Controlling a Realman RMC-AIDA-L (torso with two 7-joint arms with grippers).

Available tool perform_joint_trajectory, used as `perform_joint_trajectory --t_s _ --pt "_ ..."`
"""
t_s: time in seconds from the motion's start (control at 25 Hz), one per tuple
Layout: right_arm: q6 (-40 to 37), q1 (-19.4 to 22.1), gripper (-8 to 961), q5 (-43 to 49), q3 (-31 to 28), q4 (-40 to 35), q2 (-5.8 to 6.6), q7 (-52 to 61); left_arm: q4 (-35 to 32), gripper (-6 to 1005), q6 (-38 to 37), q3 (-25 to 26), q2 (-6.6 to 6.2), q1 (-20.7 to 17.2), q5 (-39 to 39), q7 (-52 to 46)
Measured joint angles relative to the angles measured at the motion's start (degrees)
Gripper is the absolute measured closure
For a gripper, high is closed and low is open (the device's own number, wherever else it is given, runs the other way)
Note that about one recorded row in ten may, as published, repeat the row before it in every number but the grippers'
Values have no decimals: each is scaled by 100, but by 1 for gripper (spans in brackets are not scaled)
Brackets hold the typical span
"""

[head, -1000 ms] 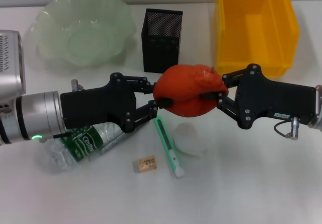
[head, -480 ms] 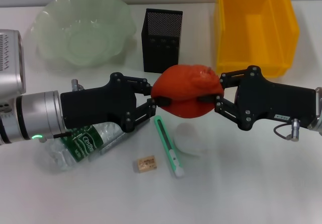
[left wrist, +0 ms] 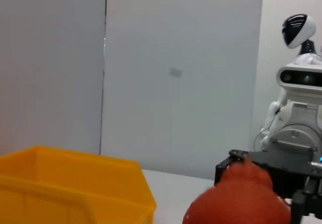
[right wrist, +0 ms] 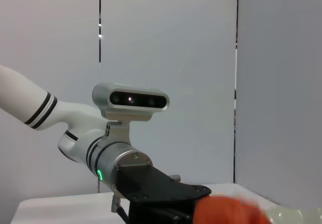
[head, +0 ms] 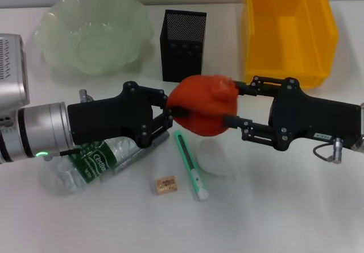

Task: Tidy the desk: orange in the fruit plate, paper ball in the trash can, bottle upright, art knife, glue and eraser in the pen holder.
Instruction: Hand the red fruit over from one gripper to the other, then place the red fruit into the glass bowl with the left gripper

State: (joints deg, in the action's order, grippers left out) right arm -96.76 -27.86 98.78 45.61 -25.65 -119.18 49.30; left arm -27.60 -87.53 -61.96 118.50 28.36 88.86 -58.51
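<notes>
I should release the orange from my left gripper onto the bottom of the green fruit plate (head: 102, 41), setting it free close to the plate's middle. The orange now hangs above the desk's middle.
The orange (head: 202, 106) hangs above the desk's middle, with my left gripper (head: 173, 110) shut on its left side. My right gripper (head: 228, 102) is open, one finger above and one below the orange's right side. The orange also shows in the left wrist view (left wrist: 236, 201) and in the right wrist view (right wrist: 226, 211). The green fruit plate (head: 94, 34) sits at the back left, the black mesh pen holder (head: 183, 42) behind the orange, and the yellow trash can (head: 287, 28) at the back right. The bottle (head: 96, 162) lies on its side under my left arm. The green art knife (head: 190, 165), the eraser (head: 165, 185) and a whitish paper ball (head: 215, 156) lie in front. No glue is in view.
Both arms reach in from the sides and meet over the desk's middle, covering part of the bottle. The desk's front strip below the eraser is bare white surface. A second robot (left wrist: 297, 83) stands far off in the left wrist view.
My right gripper's fingers have spread apart and let go of the orange. The left gripper still holds it, and the orange has shifted slightly to the left.
</notes>
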Motion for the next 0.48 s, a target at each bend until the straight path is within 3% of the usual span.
perform_joint_trajectory --t_s 0.32,0.48 --pt "-102 183 190 -57 -12 -16 9 1 6 915 68 60 7 0 -56 -2" --pt "-19 266 173 -64 -16 -20 15 1 15 932 167 96 14 -66 -360 3"
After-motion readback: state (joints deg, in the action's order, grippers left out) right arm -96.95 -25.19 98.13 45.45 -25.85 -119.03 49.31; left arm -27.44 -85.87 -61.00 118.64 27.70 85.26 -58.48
